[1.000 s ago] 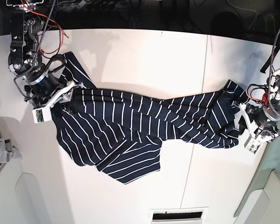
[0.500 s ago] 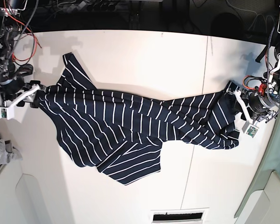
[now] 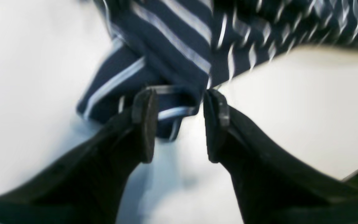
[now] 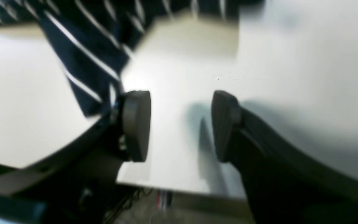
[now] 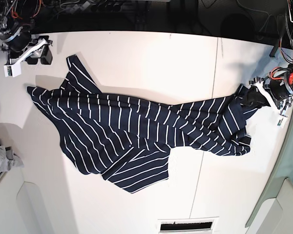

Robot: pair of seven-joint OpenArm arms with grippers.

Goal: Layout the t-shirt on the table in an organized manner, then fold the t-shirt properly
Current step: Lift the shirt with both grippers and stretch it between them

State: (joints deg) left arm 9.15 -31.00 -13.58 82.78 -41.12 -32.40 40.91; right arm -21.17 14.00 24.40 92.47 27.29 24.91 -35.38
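Observation:
The t-shirt's far corner [image 5: 74,58] [image 4: 108,100], at the end of the narrow piece sticking out toward the cables at the back, will be gripped by my right gripper.
The navy white-striped t-shirt [image 5: 136,131] lies crumpled and stretched left to right across the white table [image 5: 151,58], with one flap folded toward the front. My left gripper [image 5: 253,97] is at the shirt's right end. In the left wrist view the left gripper [image 3: 179,124] is open, with a shirt edge [image 3: 172,37] lying between its fingertips. My right gripper [image 5: 39,54] is over the far left table corner, apart from the shirt. In the right wrist view the right gripper [image 4: 180,124] is open and empty, with a shirt corner [image 4: 82,56] off to its left.
A small grey cloth [image 5: 0,161] lies at the left edge. A dark seam [image 5: 216,63] crosses the table right of centre. A vent slot [image 5: 185,225] sits at the front edge. Cables and dark gear line the back. A teal surface [image 5: 289,161] borders the right side.
My right gripper pulled the shirt's left corner leftward, let it go and moved up to the far left corner. My left gripper shifted toward the back at the shirt's right end.

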